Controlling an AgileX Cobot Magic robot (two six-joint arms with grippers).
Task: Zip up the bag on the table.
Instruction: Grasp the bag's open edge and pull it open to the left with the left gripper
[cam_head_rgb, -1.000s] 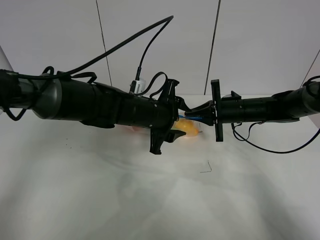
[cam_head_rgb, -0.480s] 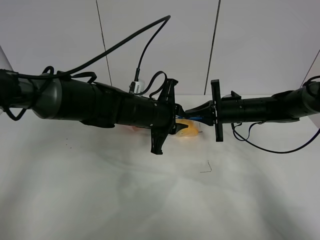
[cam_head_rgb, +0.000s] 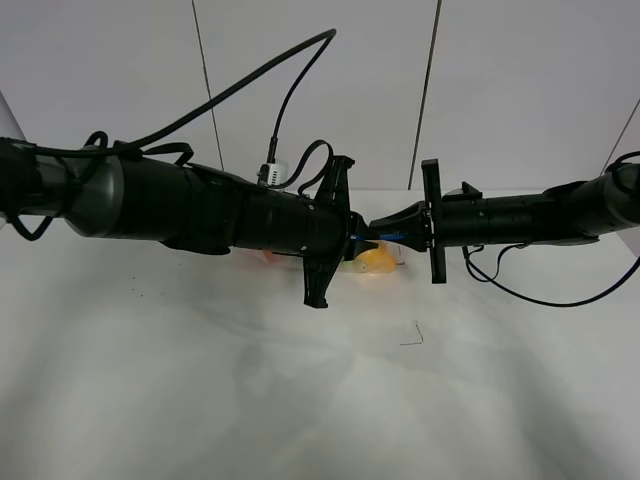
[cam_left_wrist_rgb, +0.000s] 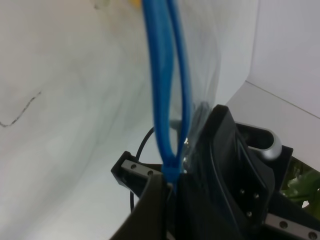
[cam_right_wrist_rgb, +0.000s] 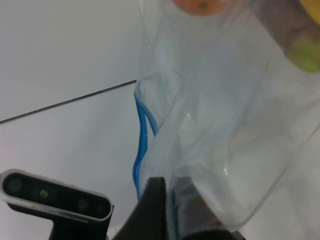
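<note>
I need to let go of the zipper strip with my left gripper at the end of the bag (cam_head_rgb: 190, 218) that is farthest from my right gripper.
The clear bag (cam_head_rgb: 378, 262) lies on the white table (cam_head_rgb: 300, 400), its edge held by my two grippers, with yellow and orange produce showing through it. Its blue zipper strip (cam_head_rgb: 388, 237) runs between the grippers. My left gripper (cam_head_rgb: 357, 241) is shut on the zipper strip (cam_left_wrist_rgb: 164, 75), whose two blue strands meet at its fingertips (cam_left_wrist_rgb: 155, 187). My right gripper (cam_head_rgb: 379, 230) is shut on the bag's edge (cam_right_wrist_rgb: 215, 125), beside the blue strip (cam_right_wrist_rgb: 142, 130). An orange piece (cam_right_wrist_rgb: 200, 5) and a yellow-green piece (cam_right_wrist_rgb: 305, 50) lie inside. Most of the bag is hidden behind the left arm.
A thin dark line is drawn on the table in front of the grippers. A grey panelled wall (cam_head_rgb: 320, 90) stands behind the table. Cables (cam_head_rgb: 290, 90) (cam_head_rgb: 520, 290) loop above the left arm and hang under the right arm.
My left gripper has stayed in place and closed from wide open to nearly shut. The right arm has not moved.
</note>
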